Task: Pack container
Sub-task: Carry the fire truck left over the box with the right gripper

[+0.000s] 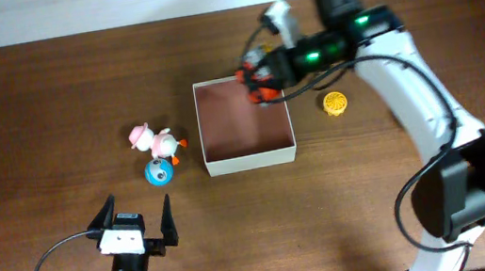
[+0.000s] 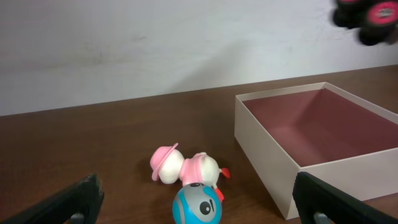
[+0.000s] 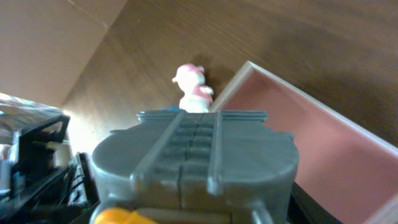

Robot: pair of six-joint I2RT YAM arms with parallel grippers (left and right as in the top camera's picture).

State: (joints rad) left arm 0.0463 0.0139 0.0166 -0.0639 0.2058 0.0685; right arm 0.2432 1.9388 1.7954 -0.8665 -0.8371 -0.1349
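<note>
The robot's right gripper will release the grey toy truck in the box (image 1: 213,116) (image 3: 260,111), against the side of the box nearest the doll toy.
The container (image 1: 251,161) is a square shallow box with cream walls and a pinkish-brown inside, open and with nothing in it; it also shows in the left wrist view (image 2: 267,155) and the right wrist view (image 3: 348,155). My right gripper (image 1: 269,75) is shut on a grey toy vehicle (image 1: 256,75) with orange parts and black wheels, held above the box's back right corner. The toy fills the right wrist view (image 3: 193,162), and its wheels show in the left wrist view (image 2: 367,22). My left gripper (image 1: 137,209) is open and empty, near the front left.
A pink and white doll toy (image 1: 153,140) (image 2: 186,168) (image 3: 194,87) and a blue ball toy (image 1: 159,173) (image 2: 196,205) lie just left of the box. A small yellow toy (image 1: 335,102) lies right of it.
</note>
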